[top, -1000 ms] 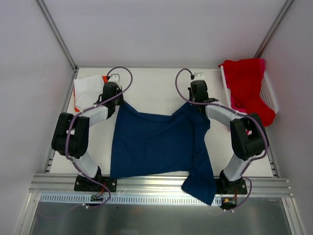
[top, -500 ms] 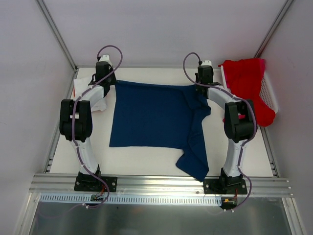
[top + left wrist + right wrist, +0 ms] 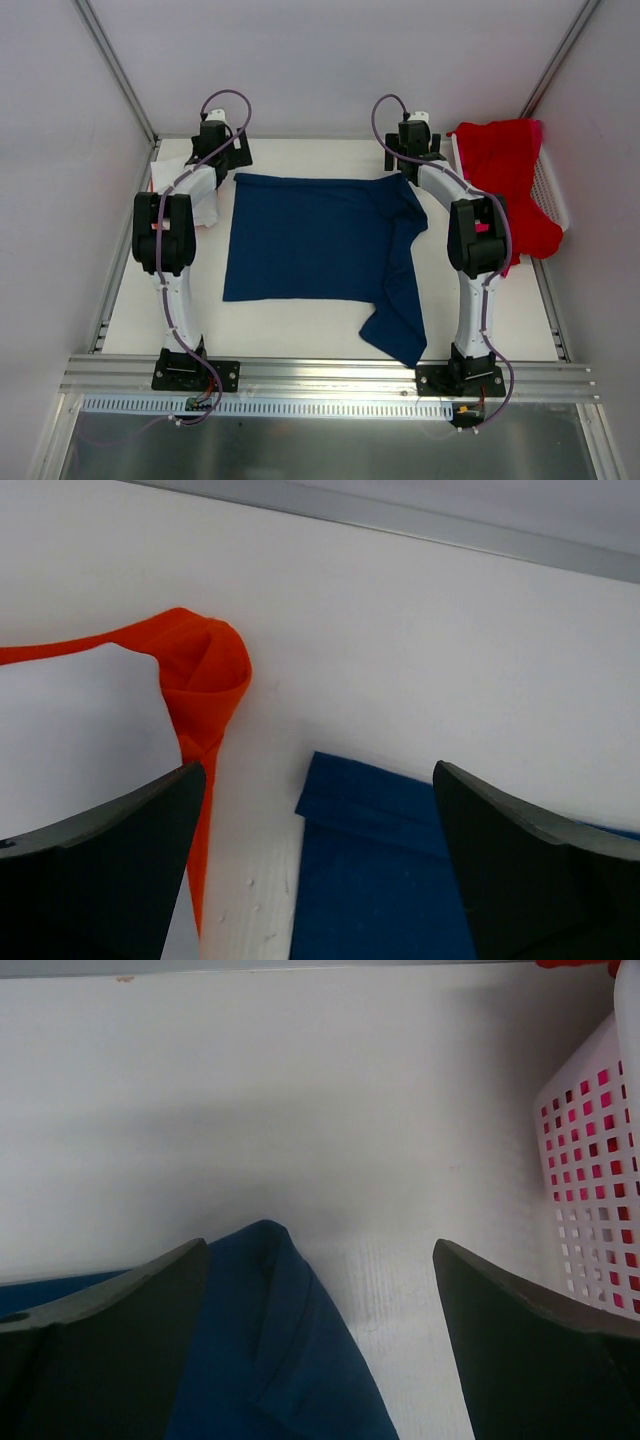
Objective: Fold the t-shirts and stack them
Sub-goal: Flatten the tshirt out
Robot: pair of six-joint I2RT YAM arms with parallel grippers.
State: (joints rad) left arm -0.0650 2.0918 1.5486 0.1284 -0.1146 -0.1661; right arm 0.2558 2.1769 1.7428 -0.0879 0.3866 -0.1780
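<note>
Next, my right gripper closes on the fold (image 3: 403, 212) (image 3: 268, 1394) of the navy blue t-shirt, just in front of the shirt's far corner nearest the basket.
The navy blue t-shirt (image 3: 310, 240) lies spread on the table, its right sleeve side trailing toward the front edge (image 3: 400, 335). My left gripper (image 3: 232, 160) is open just behind the shirt's far left corner (image 3: 380, 880), which lies flat between the fingers (image 3: 100, 870) of the left gripper (image 3: 320, 880). My right gripper (image 3: 405, 160) is open over the far right corner (image 3: 270, 1340), with nothing held in the right gripper (image 3: 320, 1350). A white t-shirt (image 3: 185, 185) and an orange one (image 3: 200, 680) lie at the back left. A red t-shirt (image 3: 500, 170) hangs over the basket.
The white mesh basket (image 3: 552, 195) stands at the back right, close to the right gripper, with pink cloth (image 3: 485, 212) in it. Its wall (image 3: 590, 1180) shows in the right wrist view. Enclosure walls rise behind and beside the table. A metal rail (image 3: 330, 375) runs along the front.
Both arms carried the navy t-shirt's far edge toward the back of the table and stretched it flat. Both grippers then opened and let go of the corners.
</note>
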